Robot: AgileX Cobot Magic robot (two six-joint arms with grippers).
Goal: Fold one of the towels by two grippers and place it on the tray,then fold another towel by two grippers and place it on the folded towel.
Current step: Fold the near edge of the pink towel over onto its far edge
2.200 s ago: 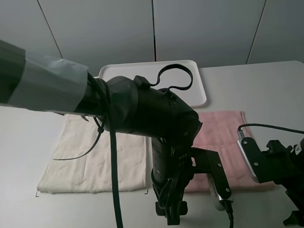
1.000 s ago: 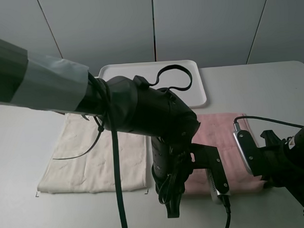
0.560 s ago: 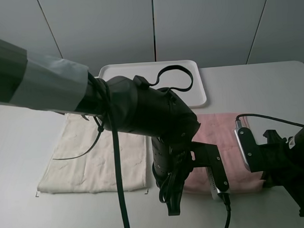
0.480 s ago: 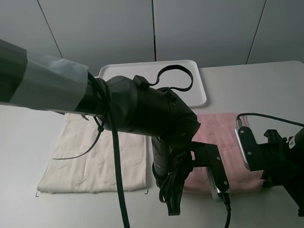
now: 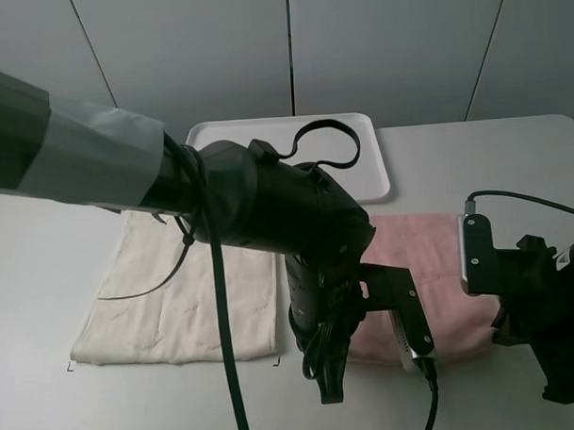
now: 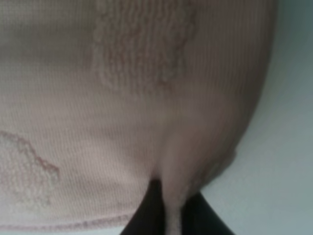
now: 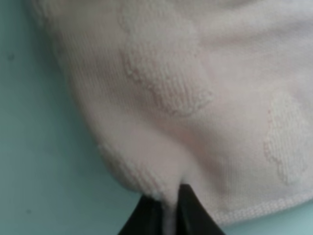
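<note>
My left gripper is going to let go of the pink towel's near corner on its far corner (image 5: 312,213) facing the cream towel, by the tray. That near corner is now pinched under my arm.
The pink towel (image 5: 425,253) lies flat on the table at the right, its near edge under both arms. In the left wrist view my left gripper (image 6: 171,198) is shut on a pinched ridge of the pink towel (image 6: 132,112) near its corner. My right gripper (image 7: 168,198) pinches the other near corner of the pink towel (image 7: 195,88) the same way. From above, the bulky left arm (image 5: 306,233) shows its own gripper at its end, and the right arm (image 5: 530,301) stands at the towel's near right corner. The cream towel (image 5: 181,294) lies flat at the left. The white tray (image 5: 360,137) sits behind.
The left arm's black cables (image 5: 215,302) hang over the cream towel. Bare white table (image 5: 511,160) spreads to the right of the tray and along the front edge. A grey panelled wall (image 5: 385,42) stands behind the table.
The right arm has lifted slightly and turned its wrist, bunching the pink towel's near right corner. The left arm has barely moved.
</note>
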